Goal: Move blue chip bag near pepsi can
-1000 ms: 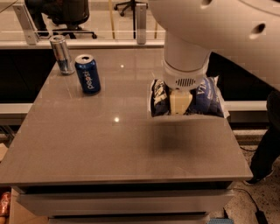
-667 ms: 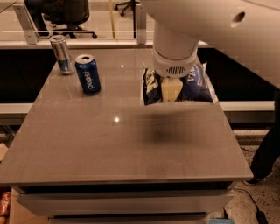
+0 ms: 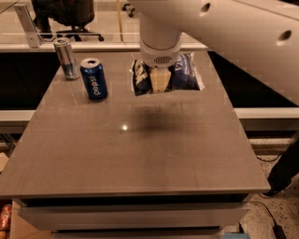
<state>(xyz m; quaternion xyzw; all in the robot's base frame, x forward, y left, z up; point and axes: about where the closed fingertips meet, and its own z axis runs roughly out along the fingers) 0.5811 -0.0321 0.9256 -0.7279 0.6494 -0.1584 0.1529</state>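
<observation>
My gripper will let go of the blue chip bag on the table (image 3: 131,84) close beside the pepsi can, opposite the slimmer can.
The blue chip bag (image 3: 183,74) is a dark navy foil bag with white lettering and white edges. My gripper (image 3: 159,80) is shut on it and holds it above the grey table (image 3: 140,144), over the far middle; its shadow lies on the tabletop below. The pepsi can (image 3: 94,79) is a short blue can with white lettering and stands upright at the far left of the table. The bag hangs to the right of the can, with a gap between them.
A slimmer, taller silver-and-blue can (image 3: 66,58) stands upright behind and left of the pepsi can. A black office chair (image 3: 65,14) stands on the floor beyond the table. My white arm (image 3: 224,32) fills the upper right.
My gripper has carried the blue chip bag leftward and farther back over the table, closer to the pepsi can. Both cans have stayed in place.
</observation>
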